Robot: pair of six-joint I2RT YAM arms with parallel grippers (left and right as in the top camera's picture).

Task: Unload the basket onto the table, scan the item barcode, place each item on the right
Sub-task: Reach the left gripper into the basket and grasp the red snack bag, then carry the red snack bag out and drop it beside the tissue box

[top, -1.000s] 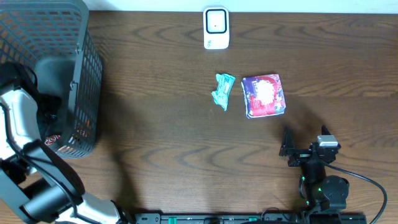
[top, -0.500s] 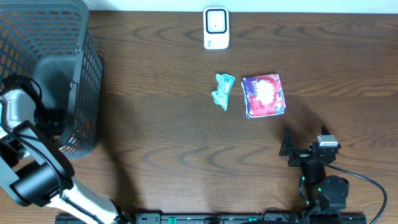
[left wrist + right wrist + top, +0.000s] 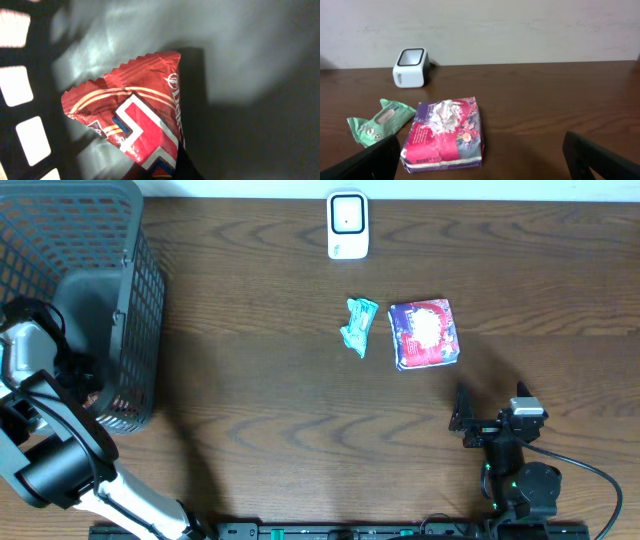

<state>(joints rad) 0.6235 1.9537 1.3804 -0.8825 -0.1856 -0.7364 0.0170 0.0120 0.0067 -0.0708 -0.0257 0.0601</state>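
Note:
My left gripper needs to let go of the red snack packet between the green wipes packet and the purple-pink tissue pack [image 3: 382,343].
In the left wrist view a red snack packet [image 3: 140,115] with white and gold stripes lies on the grey floor of the basket. My left gripper [image 3: 167,172] is shut on its lower end, and dark fingers [image 3: 189,166] show at the bottom edge. From overhead, my left arm [image 3: 25,350] reaches down into the black mesh basket [image 3: 135,290]. The white scanner [image 3: 347,225] stands at the table's far edge. My right gripper [image 3: 478,420] rests open near the front edge, with nothing between its fingers [image 3: 370,160].
A green wipes packet [image 3: 358,326] and a purple-pink tissue pack [image 3: 423,333] lie mid-table, in front of the right gripper. The tissue pack [image 3: 445,132] sits close to the right fingers. The basket's mesh walls enclose the left gripper.
My left gripper has gone from open to shut on the red packet inside the basket, and its arm shifted slightly. The right arm has not moved.

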